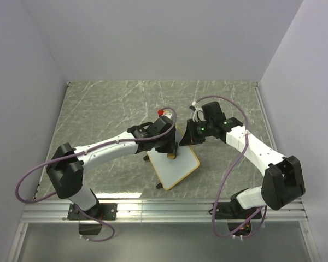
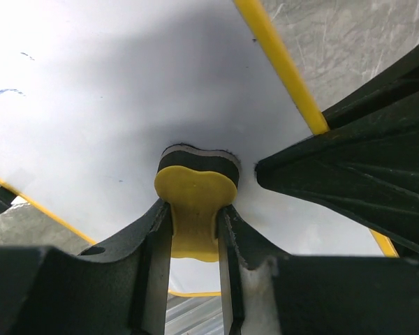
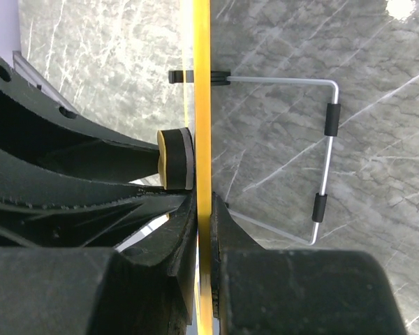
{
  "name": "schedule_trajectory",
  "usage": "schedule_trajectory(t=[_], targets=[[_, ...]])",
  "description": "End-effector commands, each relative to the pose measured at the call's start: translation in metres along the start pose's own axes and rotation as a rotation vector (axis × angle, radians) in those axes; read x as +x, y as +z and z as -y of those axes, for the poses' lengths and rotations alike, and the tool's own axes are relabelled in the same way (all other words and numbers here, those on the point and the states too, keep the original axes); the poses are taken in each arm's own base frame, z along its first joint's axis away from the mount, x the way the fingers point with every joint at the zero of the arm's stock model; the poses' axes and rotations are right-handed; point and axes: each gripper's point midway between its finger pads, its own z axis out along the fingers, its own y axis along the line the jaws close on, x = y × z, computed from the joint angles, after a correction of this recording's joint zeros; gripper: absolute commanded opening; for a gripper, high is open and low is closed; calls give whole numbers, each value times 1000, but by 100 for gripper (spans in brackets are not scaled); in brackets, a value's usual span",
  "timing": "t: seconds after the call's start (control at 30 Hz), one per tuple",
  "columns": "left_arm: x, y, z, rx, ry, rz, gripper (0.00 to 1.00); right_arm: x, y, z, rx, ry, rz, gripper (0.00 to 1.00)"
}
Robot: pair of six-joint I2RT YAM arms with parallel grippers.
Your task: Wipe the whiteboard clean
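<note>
My left gripper is going to set the yellow eraser down. I should place it on the grey marble (image 1: 128,138) next to the whiteboard, across from my right gripper.
The whiteboard (image 1: 177,166) is a white board with a yellow rim, tilted up at mid table. My left gripper (image 1: 170,148) is shut on the yellow bone-shaped eraser (image 2: 194,202), whose black felt pad presses on the white face (image 2: 126,91). Faint blue marks (image 2: 7,92) remain at the far left of the face. My right gripper (image 1: 186,136) is shut on the board's yellow edge (image 3: 202,105), seen edge-on in the right wrist view. The eraser (image 3: 174,159) shows there too, against the board.
A wire stand with black sleeves (image 3: 327,160) props the board from behind on the grey marble table (image 1: 98,109). A small red part (image 1: 160,112) is fixed to the left arm. A metal rail (image 1: 164,210) runs along the near edge.
</note>
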Motion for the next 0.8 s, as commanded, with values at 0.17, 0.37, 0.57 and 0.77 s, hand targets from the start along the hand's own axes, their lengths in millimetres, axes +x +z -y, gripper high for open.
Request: schedule_trajectory(t=[0.17,0.37,0.57,0.77], targets=[[-2,34,-49,-48,-94,30,0,10,-2,-19,-73,-76,-7,0],[9,40,-85,-129,-117,18,0,7,-3,-19,-71,-78,2,0],[6,34,-91,-159,-103,33,0,8,-2,-19,-71,-72,2,0],[-4,26,-91,-166,-97,63,0,7,0,-18,-71,-67,2,0]])
